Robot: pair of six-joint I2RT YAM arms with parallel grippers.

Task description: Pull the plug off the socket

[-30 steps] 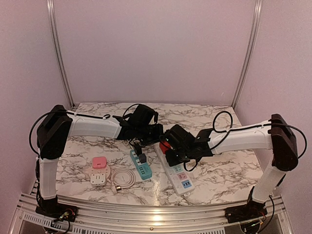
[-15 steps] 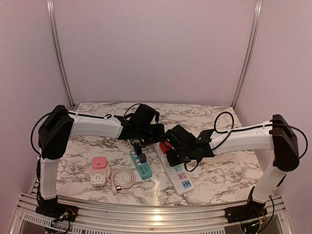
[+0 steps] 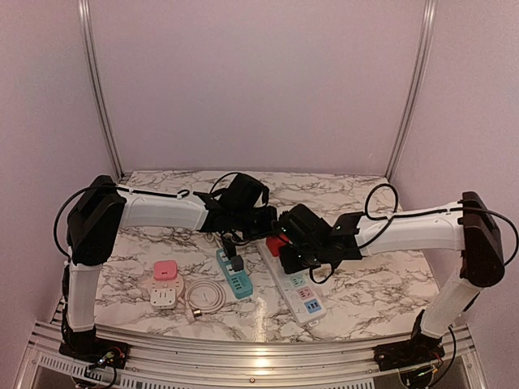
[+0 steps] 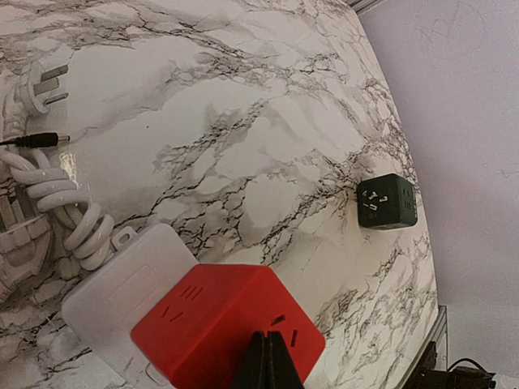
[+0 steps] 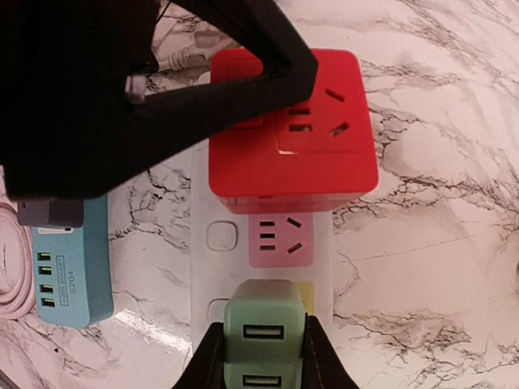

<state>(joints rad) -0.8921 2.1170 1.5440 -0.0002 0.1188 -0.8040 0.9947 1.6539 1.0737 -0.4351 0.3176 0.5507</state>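
Observation:
The mint-green USB plug will leave my right gripper on the marble (image 3: 358,279) beside the white power strip, opposite the teal USB strip.
A white power strip (image 3: 298,289) lies on the marble table, also in the right wrist view (image 5: 212,267). A red cube adapter (image 5: 292,134) sits on its far end. My right gripper (image 5: 262,356) is shut on a mint-green USB plug (image 5: 262,328) over the strip's yellow socket (image 5: 305,292); I cannot tell if its pins are still in. My left gripper (image 4: 268,356) is shut, with its tips pressing on top of the red cube (image 4: 219,324). In the top view the left gripper (image 3: 263,229) and right gripper (image 3: 296,253) meet over the strip.
A teal USB strip (image 3: 235,275) with a black plug lies left of the white strip. A pink-and-white adapter (image 3: 165,281) and a coiled cable (image 3: 207,296) lie further left. A dark green cube (image 4: 388,202) and a white plug with its cord (image 4: 57,203) lie beyond.
My right gripper has moved up and slightly to the right with the green plug in it. The left gripper has stayed on the red cube.

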